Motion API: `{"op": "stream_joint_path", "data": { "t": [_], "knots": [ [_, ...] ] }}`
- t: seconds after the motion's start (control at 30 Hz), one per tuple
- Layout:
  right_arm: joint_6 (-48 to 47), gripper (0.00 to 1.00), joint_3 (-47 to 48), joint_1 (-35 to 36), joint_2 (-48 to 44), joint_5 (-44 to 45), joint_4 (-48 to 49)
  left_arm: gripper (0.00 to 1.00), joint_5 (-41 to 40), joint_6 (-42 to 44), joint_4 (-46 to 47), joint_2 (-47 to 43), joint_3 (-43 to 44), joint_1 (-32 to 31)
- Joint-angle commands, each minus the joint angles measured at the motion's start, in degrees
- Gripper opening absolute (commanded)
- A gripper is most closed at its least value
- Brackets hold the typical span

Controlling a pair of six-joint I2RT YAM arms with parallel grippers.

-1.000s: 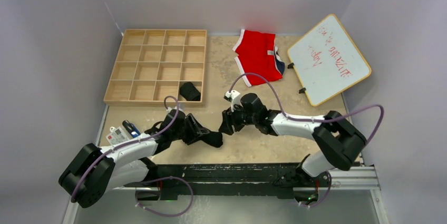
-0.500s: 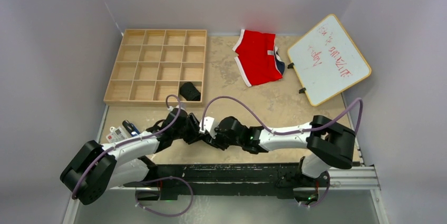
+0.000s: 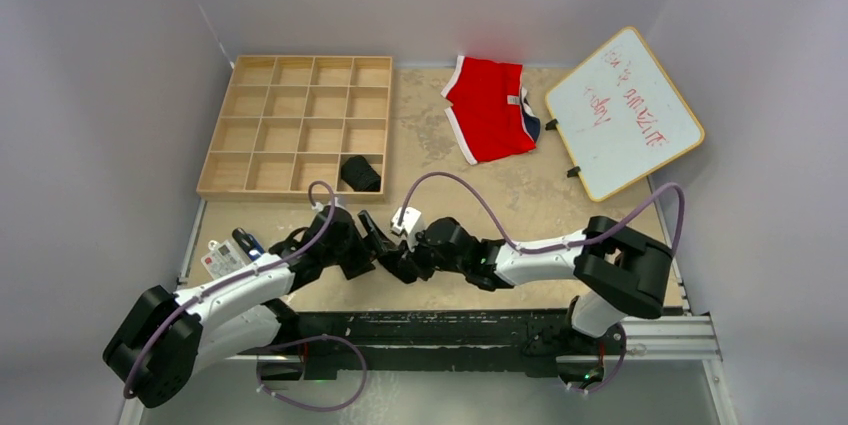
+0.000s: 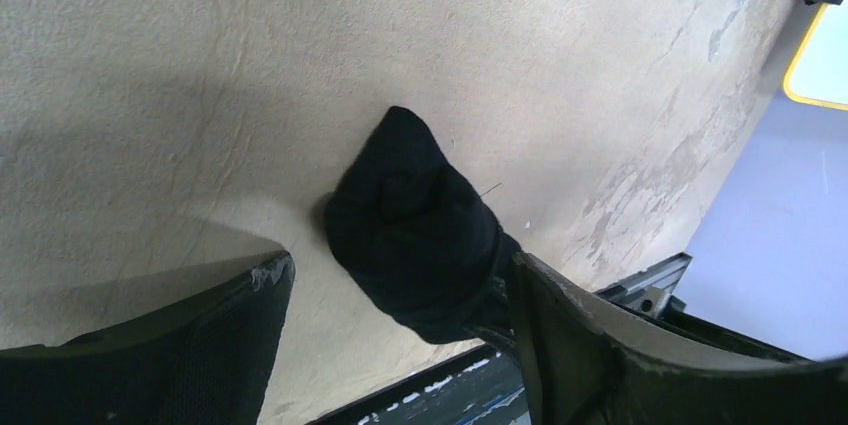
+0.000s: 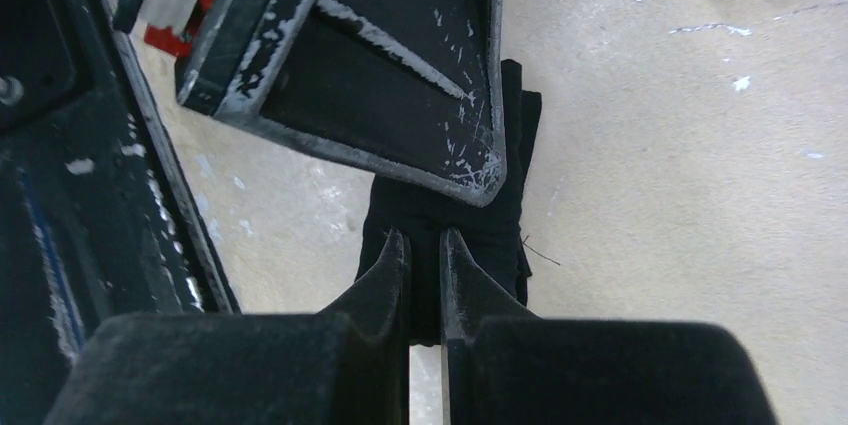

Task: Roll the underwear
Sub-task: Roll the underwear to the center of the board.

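The black underwear bundle is off-centre in my left gripper, so that gripper should reach further in and close around its middle (image 4: pixel 440 285) before my right gripper opens.
A rolled-up black underwear bundle (image 4: pixel 415 215) lies on the beige table near its front edge. My left gripper (image 4: pixel 400 267) stands open around it, with the bundle close against the right finger (image 4: pixel 600 345). From the other side my right gripper (image 5: pixel 425 242) is shut on a fold of the same underwear (image 5: pixel 500 235). In the top view both grippers, left (image 3: pixel 383 248) and right (image 3: pixel 408 263), meet at the front middle of the table. A second black underwear (image 3: pixel 360 173) sits rolled in the bottom right cell of the wooden grid tray (image 3: pixel 295 125).
Red briefs with white trim (image 3: pixel 490 110) lie at the back centre. A whiteboard (image 3: pixel 622 113) leans at the back right. Cards and a pen (image 3: pixel 228 253) lie at the front left. A metal rail (image 3: pixel 480 330) runs along the table's front edge.
My right arm swung left to the bundle and its jaws shut on the fabric. My left gripper, which held the bundle, opened wide.
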Motion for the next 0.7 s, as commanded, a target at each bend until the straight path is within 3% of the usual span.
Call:
{"op": "stream_joint_path", "data": {
  "t": [0.0,0.17,0.67],
  "knots": [
    [12.67,0.04,-4.25,-0.83,5.19,-4.92,-2.11,0.76,1.56,-2.22,-0.86,0.42,-1.82,-0.39],
    [19.58,0.06,-5.31,-3.89,8.81,-8.55,1.37,0.76,3.84,-6.48,9.56,1.20,-7.64,-0.48],
    [28.38,0.09,-10.58,-8.51,14.10,-11.99,10.89,0.64,0.50,-8.12,9.11,5.34,-9.46,-0.72]
  ]
}}
